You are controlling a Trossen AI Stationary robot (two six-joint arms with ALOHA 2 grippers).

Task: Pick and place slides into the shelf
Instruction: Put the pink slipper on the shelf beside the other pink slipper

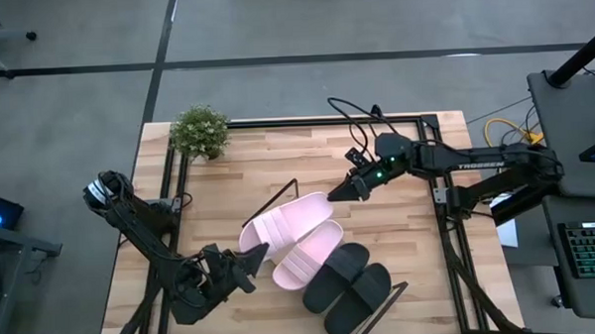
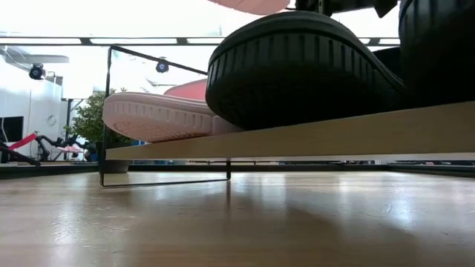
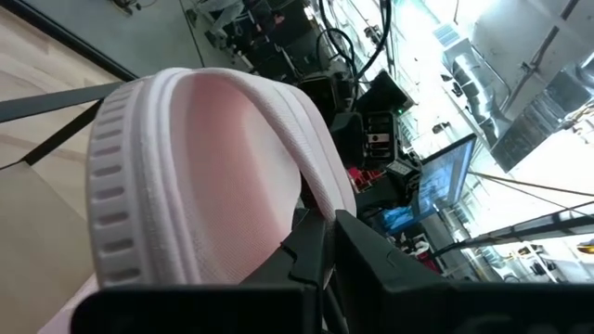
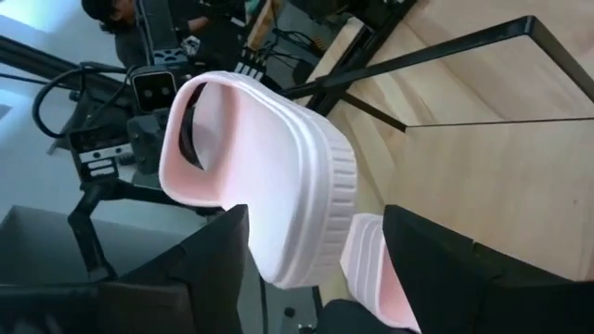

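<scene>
The pink slide is held by my left gripper only at its strap end, so next my right gripper grips the slide's heel (image 1: 317,208) and takes it over.
The light-wood shelf (image 2: 334,133) lies slantwise on the table. On it rest one pale pink slide (image 1: 309,258) and the black pair (image 1: 336,275) (image 1: 364,299), soles down. The other pink slide (image 1: 285,222) stretches between my grippers. The low view shows a pink piece (image 2: 245,4) above the front black slide (image 2: 297,67). My left gripper (image 1: 253,256) is shut at the slide's strap end. My right gripper (image 1: 334,195) is open, with its fingers on either side of the slide's opposite end (image 4: 316,213). My left gripper pinches the pink slide where the strap's edge (image 3: 311,199) comes down to the sole, coming level from the table's near-left side. The slide is tilted in the hold, lifted clear of the shelf. My right gripper: I cannot tell whether its fingers (image 4: 223,260) touch the slide's end.
A small potted plant (image 1: 199,131) stands at the table's far left corner. Black frame rails (image 1: 449,231) run along the table's left, right and far sides. The shelf's black wire ends (image 1: 284,192) (image 2: 111,111) stick up. Bare wood lies toward the far side.
</scene>
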